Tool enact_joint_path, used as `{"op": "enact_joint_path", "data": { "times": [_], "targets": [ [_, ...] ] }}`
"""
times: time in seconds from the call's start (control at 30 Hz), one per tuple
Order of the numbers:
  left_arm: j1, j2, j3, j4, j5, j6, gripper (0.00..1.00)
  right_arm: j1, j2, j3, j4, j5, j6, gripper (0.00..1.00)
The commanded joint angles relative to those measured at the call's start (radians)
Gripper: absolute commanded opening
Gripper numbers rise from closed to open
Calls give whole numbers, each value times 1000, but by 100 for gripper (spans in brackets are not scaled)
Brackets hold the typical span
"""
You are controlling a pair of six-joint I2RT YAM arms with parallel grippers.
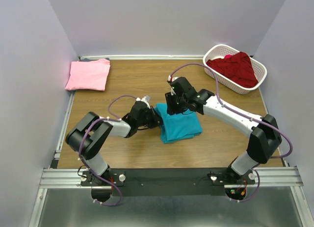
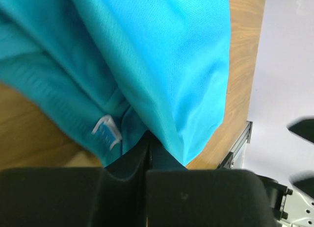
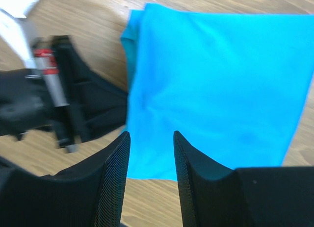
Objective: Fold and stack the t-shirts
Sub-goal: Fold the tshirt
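Observation:
The teal t-shirt's tag sticks out past its top fold, so the left gripper will open, grab the fold [image 2: 146, 103] beside it and pull that over.
The teal t-shirt [image 1: 180, 124] lies folded at the middle of the table. It fills the left wrist view [image 2: 162, 65] and the right wrist view [image 3: 216, 85]. My left gripper [image 1: 156, 117] is shut on the shirt's left edge, the cloth pinched between its jaws [image 2: 147, 148]. My right gripper [image 1: 171, 107] is open and empty just above the shirt's far left corner, its fingers [image 3: 117, 158] apart over the cloth's edge. The pink t-shirt [image 1: 89, 74] lies folded at the far left. The dark red t-shirt [image 1: 236, 67] is crumpled in the basket.
The white slotted basket [image 1: 218, 52] stands at the far right corner. Purple walls close in the table on three sides. The left gripper's body [image 3: 64, 104] shows in the right wrist view, close beside the right fingers. A metal rail [image 1: 171, 178] runs along the near edge.

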Motion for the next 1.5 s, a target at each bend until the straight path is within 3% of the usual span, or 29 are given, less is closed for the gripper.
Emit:
{"op": "enact_joint_path", "data": {
  "times": [0.0,0.33,0.57,1.03,1.47],
  "targets": [
    [-4,-97,-55,-62,-93,-40,9,-25,-50,-55,-10,89,-18,49],
    [-12,-137,-64,-81,-110,-51,39,-146,-119,-156,13,59,-39,49],
    [-10,-143,-78,-84,-119,-65,50,-237,-148,-210,42,-6,-50,49],
    [-10,-300,-176,-86,-242,-149,49,-278,-151,-230,57,-39,-62,49],
    [-10,-66,3,-92,-173,-91,43,-283,-146,-253,76,-72,-62,49]
  ]
}}
